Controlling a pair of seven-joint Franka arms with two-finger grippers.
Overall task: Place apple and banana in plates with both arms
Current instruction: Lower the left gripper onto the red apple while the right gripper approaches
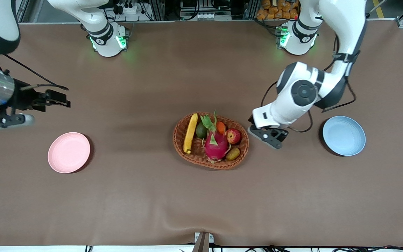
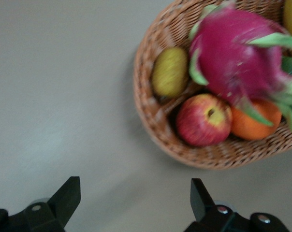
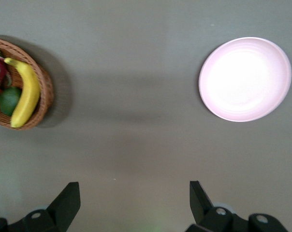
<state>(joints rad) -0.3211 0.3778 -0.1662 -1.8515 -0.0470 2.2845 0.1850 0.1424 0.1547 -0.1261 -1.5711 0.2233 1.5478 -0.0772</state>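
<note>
Next, I need to use my left gripper to close on the sides of the apple (image 1: pixel 233 136) (image 2: pixel 203 123), which is lying beside the orange in the wicker basket.
The apple (image 1: pixel 233 136) and the banana (image 1: pixel 190 133) lie in a wicker basket (image 1: pixel 178 140) at the table's middle. My left gripper (image 1: pixel 266 134) hangs open and empty over bare table beside the basket, toward the left arm's end; in its wrist view (image 2: pixel 135 191) the apple (image 2: pixel 204 120) is close ahead. The blue plate (image 1: pixel 344 135) lies at the left arm's end. My right gripper (image 1: pixel 63 99) is open and empty, high over the right arm's end. Its wrist view (image 3: pixel 135 191) shows the pink plate (image 3: pixel 245 79) and the banana (image 3: pixel 24 94). The pink plate (image 1: pixel 69 152) holds nothing.
The basket also holds a pink dragon fruit (image 1: pixel 216 143), an orange (image 1: pixel 221 127), a green fruit (image 1: pixel 201 130) and a brownish-yellow fruit (image 1: pixel 233 153). The brown cloth has a wrinkle (image 1: pixel 173 224) near the front edge.
</note>
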